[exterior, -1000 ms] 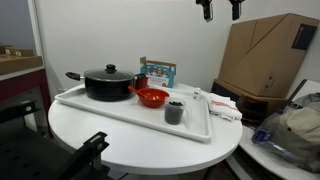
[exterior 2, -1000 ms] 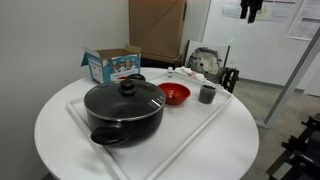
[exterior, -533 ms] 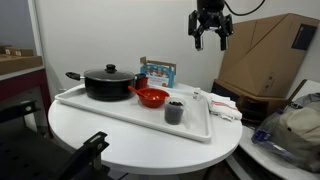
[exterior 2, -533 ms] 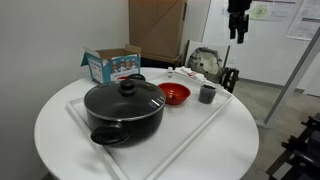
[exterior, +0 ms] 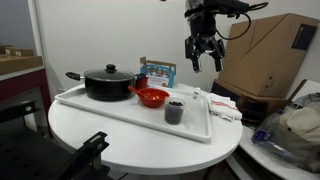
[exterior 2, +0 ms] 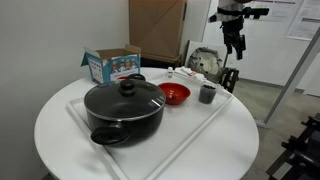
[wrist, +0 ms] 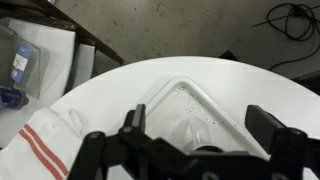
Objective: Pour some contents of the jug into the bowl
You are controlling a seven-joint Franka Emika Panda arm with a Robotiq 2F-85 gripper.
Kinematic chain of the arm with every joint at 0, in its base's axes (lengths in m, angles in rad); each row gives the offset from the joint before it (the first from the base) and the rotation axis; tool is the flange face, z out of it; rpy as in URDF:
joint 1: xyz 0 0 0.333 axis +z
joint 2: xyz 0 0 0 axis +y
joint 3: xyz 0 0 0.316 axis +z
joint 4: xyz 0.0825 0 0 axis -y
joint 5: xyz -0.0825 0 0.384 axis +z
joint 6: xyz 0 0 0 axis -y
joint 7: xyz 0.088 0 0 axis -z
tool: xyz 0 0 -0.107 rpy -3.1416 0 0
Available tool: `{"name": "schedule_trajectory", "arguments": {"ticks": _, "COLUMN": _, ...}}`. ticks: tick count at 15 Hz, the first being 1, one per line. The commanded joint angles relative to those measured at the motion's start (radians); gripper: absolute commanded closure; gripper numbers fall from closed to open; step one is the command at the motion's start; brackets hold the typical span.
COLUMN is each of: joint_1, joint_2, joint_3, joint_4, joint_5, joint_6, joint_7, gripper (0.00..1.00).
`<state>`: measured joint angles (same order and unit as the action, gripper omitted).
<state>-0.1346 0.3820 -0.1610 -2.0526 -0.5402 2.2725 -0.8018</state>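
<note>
The jug's handle [exterior: 184, 105] [wrist: 196, 131], on the side of the jug away from the red-orange bowl, is the next place for my gripper to go to and close on.
The small dark grey jug [exterior: 174, 111] stands upright on the white tray [exterior: 110, 109], near its corner, and it also shows in an exterior view [exterior 2: 207, 94]. The red-orange bowl [exterior: 151, 97] sits beside it toward the pot, seen in both exterior views [exterior 2: 174, 94]. My gripper [exterior: 205, 66] hangs open and empty in the air, well above the jug and a little behind it [exterior 2: 238, 52]. In the wrist view my open fingers [wrist: 200, 125] frame the tray corner [wrist: 190, 95]. A dark rim at the bottom edge may be the jug.
A large black lidded pot [exterior: 108, 83] fills the tray's other end [exterior 2: 124, 108]. A printed carton [exterior: 157, 72] stands behind the tray. A red-striped cloth [exterior: 225, 108] lies next to the tray corner. A big cardboard box [exterior: 265, 55] is behind the round table.
My gripper has come down from the top edge of the picture toward the tray, still open. The jug, bowl and pot have not moved.
</note>
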Motion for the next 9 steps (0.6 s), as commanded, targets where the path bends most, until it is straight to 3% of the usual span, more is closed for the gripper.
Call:
{"name": "schedule_trajectory", "arguments": {"ticks": 1, "joint_1": -0.005, "joint_2": 0.045, "joint_3": 0.013, "joint_4": 0.018, "joint_5": -0.045, "joint_6": 0.038, "joint_7": 0.008, "gripper": 0.0}}
{"name": "schedule_trajectory", "arguments": {"ticks": 9, "joint_1": -0.048, "joint_2": 0.067, "joint_3": 0.029, "joint_4": 0.003, "joint_5": -0.003, "joint_6": 0.132, "joint_7": -0.039, "gripper": 0.0}}
